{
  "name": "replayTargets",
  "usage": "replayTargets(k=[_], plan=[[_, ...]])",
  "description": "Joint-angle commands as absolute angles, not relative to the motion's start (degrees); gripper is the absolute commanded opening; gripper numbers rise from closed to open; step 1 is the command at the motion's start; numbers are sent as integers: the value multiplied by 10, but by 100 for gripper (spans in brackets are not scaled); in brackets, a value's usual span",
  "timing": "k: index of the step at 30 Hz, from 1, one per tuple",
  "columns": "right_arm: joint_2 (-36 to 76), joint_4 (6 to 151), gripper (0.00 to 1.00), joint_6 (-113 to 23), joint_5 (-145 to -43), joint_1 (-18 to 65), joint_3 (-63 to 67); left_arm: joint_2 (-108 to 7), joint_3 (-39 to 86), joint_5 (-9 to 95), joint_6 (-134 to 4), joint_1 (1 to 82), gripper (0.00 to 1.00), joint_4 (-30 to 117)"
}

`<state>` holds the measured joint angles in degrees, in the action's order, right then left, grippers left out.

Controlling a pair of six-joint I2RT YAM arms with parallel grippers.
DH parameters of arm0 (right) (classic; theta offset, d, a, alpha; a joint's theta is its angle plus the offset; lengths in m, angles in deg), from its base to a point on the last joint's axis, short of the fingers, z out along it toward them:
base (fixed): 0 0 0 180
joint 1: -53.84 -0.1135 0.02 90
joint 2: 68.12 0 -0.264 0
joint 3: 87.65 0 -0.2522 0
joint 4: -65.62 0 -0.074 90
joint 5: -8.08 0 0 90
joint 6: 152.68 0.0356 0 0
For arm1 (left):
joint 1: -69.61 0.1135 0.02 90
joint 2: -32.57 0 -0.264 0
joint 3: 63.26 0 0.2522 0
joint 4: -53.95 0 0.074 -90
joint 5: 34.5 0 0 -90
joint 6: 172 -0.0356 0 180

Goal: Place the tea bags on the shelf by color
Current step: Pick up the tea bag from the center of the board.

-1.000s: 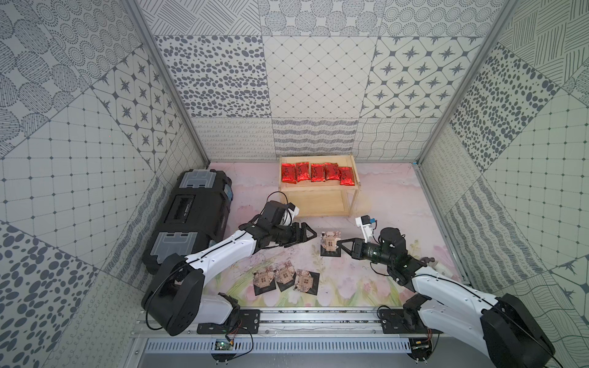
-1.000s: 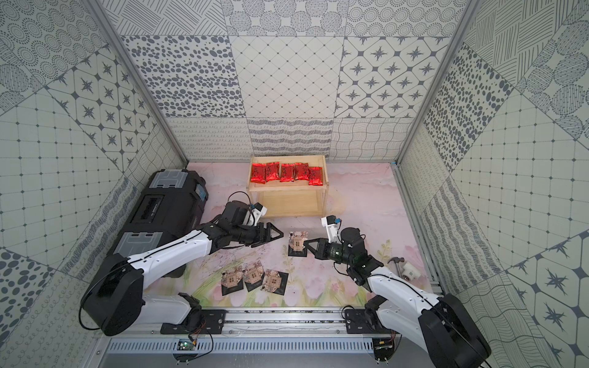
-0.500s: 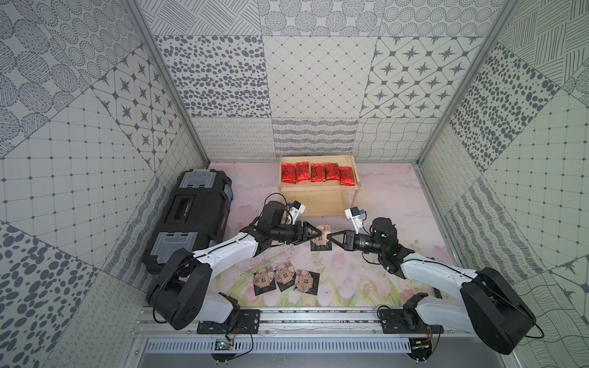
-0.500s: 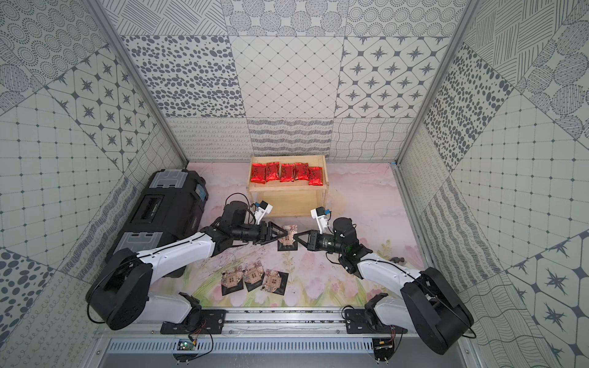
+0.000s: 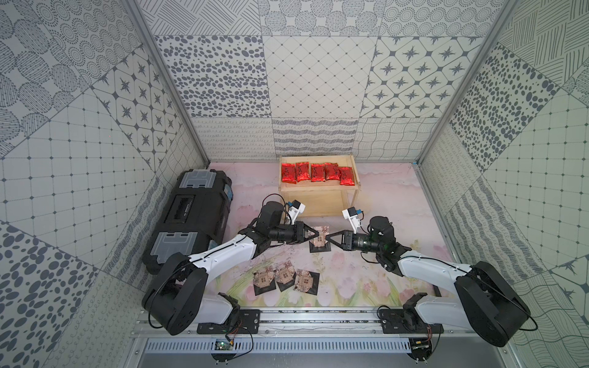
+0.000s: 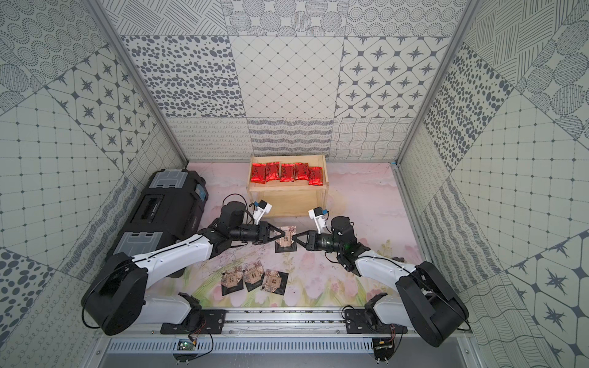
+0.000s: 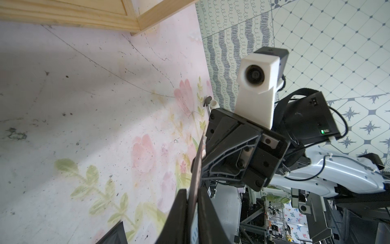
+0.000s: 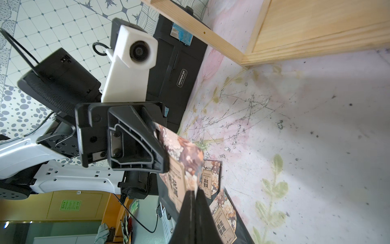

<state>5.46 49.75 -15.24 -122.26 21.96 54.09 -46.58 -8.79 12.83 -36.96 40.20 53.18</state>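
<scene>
My right gripper is pinching the side edge of the black tea bag. It should open and take the tea bag's bottom corner (image 5: 329, 249) while my left gripper tilts the tea bag.
A black tea bag (image 5: 319, 238) with a beige floral print and a lettered label hangs above the table, held from both sides. My left gripper (image 5: 316, 236) is shut on its left edge; in the left wrist view the bag (image 7: 198, 156) runs edge-on between the fingers (image 7: 179, 202). My right gripper (image 5: 328, 239) is shut on the opposite edge, with the bag (image 8: 181, 152) reaching across to the left gripper. Three more black tea bags (image 5: 284, 280) lie on the table near the front. Several red tea bags (image 5: 317, 172) lie in a row on top of the pale wooden shelf (image 5: 318, 199).
A large black toolbox (image 5: 188, 220) with grey latches lies along the left wall. The shelf stands against the back wall, just behind both grippers. The arms' metal mounting rail (image 5: 318, 315) runs along the front edge. Patterned walls close in both sides.
The right arm carried the black tea bag left and back, toward the shelf. The left gripper moved in to meet it and went from open to shut on the bag's other edge.
</scene>
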Motion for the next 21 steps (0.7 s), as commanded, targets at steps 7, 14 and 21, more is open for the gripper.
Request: replayTargets(k=[7, 14, 21], plan=[[56, 520, 11, -185, -1224, 221, 508, -451, -89, 162, -383, 402, 0, 522], [36, 491, 47, -117, -1172, 220, 518, -452, -150, 228, -270, 396, 0, 648], [-19, 407, 56, 12, -1022, 177, 575, -453, -178, 378, -187, 348, 0, 750]])
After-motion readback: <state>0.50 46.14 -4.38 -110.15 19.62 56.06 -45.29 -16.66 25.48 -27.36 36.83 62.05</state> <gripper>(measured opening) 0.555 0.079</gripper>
